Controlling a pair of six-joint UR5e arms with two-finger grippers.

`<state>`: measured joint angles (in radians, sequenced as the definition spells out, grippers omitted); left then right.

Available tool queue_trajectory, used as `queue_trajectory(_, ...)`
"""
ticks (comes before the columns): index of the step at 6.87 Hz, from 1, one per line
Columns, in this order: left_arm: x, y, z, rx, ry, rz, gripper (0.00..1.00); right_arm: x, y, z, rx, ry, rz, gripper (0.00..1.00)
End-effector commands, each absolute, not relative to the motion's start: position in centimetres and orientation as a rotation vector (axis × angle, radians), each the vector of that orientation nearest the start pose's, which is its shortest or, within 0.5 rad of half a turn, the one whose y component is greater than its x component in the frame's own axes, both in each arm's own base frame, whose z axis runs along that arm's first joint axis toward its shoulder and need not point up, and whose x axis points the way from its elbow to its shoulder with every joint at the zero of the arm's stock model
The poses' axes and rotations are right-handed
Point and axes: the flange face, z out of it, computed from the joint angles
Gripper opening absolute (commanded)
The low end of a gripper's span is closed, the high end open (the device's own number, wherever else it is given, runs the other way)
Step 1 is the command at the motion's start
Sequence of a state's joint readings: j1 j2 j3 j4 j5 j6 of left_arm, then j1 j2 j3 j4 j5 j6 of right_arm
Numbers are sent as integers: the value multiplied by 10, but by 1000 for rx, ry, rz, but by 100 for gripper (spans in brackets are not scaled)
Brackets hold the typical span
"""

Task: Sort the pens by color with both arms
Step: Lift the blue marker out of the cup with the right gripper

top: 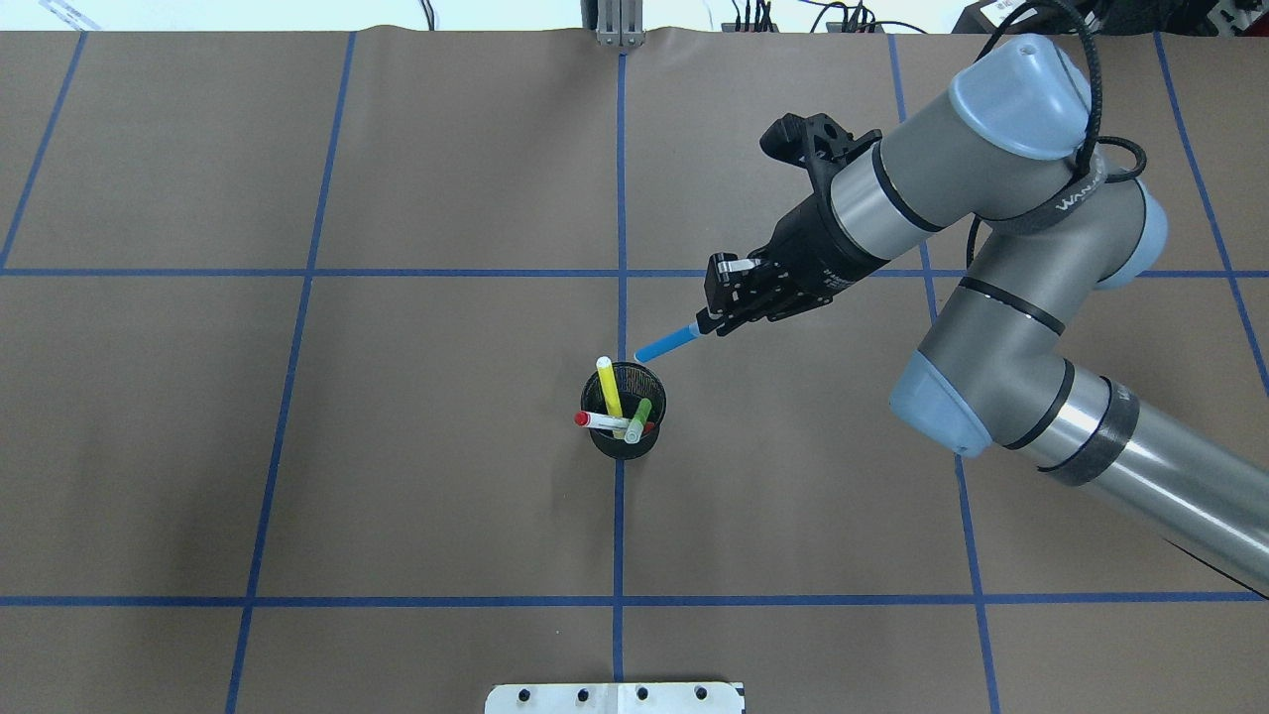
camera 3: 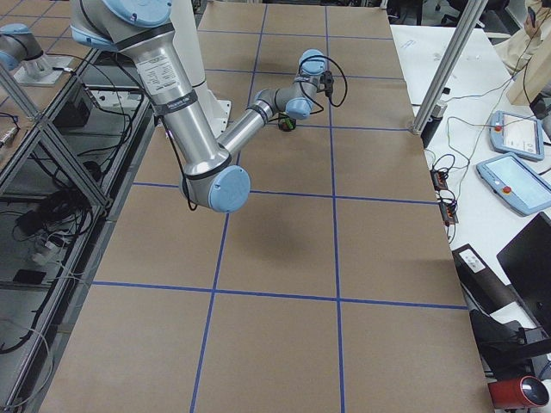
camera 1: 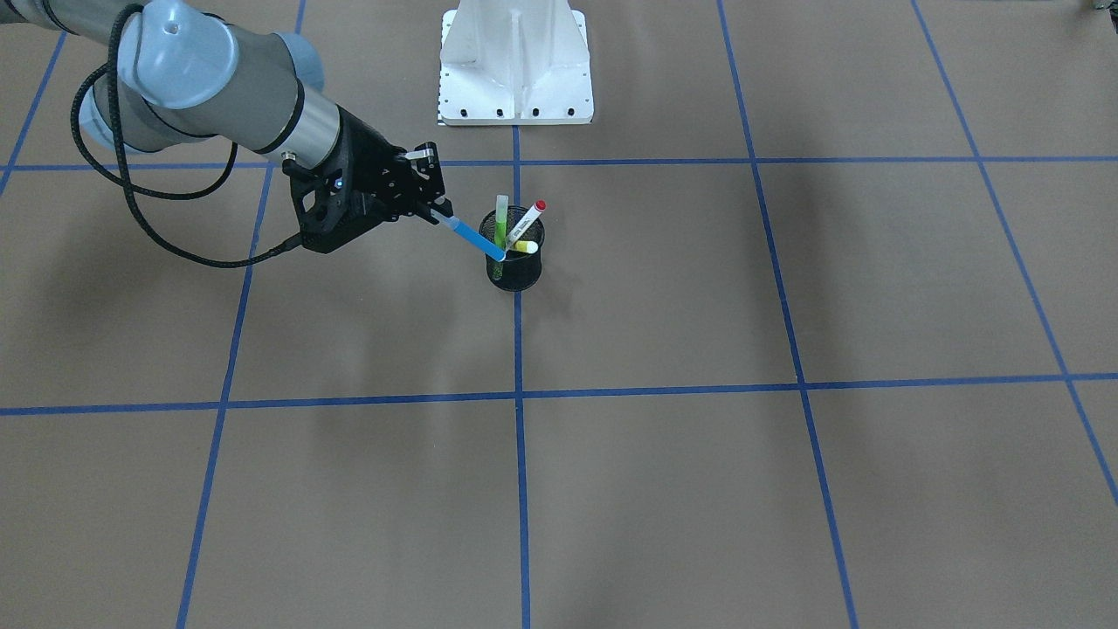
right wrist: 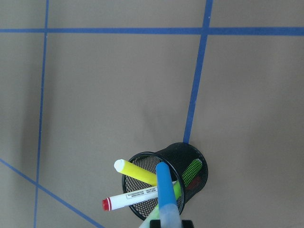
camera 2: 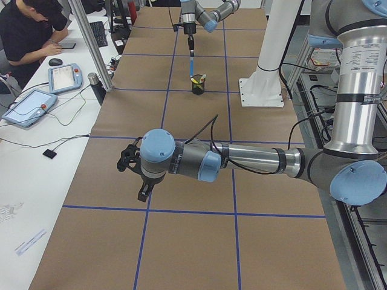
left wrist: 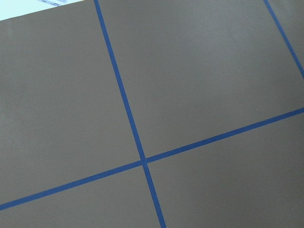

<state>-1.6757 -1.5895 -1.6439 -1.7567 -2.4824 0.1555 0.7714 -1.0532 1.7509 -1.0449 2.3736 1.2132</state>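
Observation:
I should set the blue pen down with my right gripper across the tape line [camera 1: 453,397] [right wrist: 240,32] beyond the cup, next to the tape crossing.
My right gripper [camera 1: 434,212] [top: 706,325] is shut on the pale cap end of the blue pen [camera 1: 476,238] [top: 666,344], which is tilted with its tip just over the rim of the black mesh cup [camera 1: 515,273] [top: 625,448]. The blue pen is across the mouth of the cup in the right wrist view [right wrist: 166,194]. The green pen [camera 1: 500,218] [top: 639,420], the yellow pen [top: 608,387] [right wrist: 135,172] and the white pen with red ends [camera 1: 527,223] [right wrist: 130,197] stand in the cup. My left gripper [camera 2: 144,194] hangs high over the table far from the cup; I cannot tell if it is open.
The white pedestal [camera 1: 515,61] stands on the robot's side of the cup. Blue tape lines [left wrist: 137,147] grid the brown table. An operator [camera 2: 30,30] sits at a side table with tablets beyond the table's far edge.

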Motion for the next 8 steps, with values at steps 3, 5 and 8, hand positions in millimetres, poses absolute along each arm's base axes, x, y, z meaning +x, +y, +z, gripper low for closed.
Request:
queue_trajectory(3,-105,-504,578,372,870,165,100,-370,-495,198,187,-1300,55,15)
queue_trajectory(5,-100,-504,577,368,900,174,100,-413,-492,203,302,-1136,171,14)
queue_trajectory(8,-91,-505,575,363,912,190,100,-462,-490,193,437,-953,259,14)
